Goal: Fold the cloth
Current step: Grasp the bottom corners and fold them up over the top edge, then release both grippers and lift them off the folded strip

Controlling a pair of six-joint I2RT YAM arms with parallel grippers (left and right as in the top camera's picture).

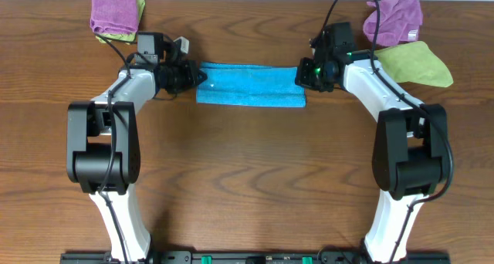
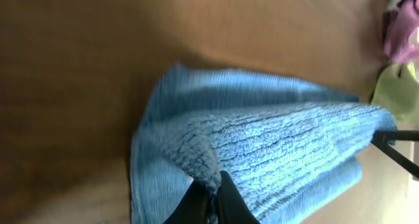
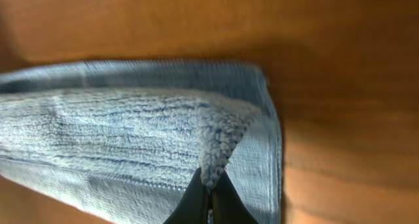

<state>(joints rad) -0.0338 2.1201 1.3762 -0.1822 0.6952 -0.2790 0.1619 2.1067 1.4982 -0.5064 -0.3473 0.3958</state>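
The pinched corner, now raised over the wooden table, will be let go by my left gripper on the cloth's lower layer (image 1: 198, 69) (image 2: 161, 93), just short of its back edge.
The sky-blue cloth (image 1: 248, 84) lies as a long folded strip on the wooden table, between my two grippers. My left gripper (image 1: 193, 76) is shut on the cloth's left end; in the left wrist view the black fingers (image 2: 211, 198) pinch a raised fold of the cloth (image 2: 275, 152). My right gripper (image 1: 302, 75) is shut on the cloth's right end; in the right wrist view the fingers (image 3: 209, 194) pinch a lifted corner of the cloth (image 3: 118, 132). The white label is visible on the purple cloth at the back right.
A purple cloth (image 1: 113, 11) on a lime-green one (image 1: 139, 8) lies at the back left. Another purple cloth (image 1: 395, 15) and a lime-green cloth (image 1: 415, 63) lie at the back right, close to the right arm.
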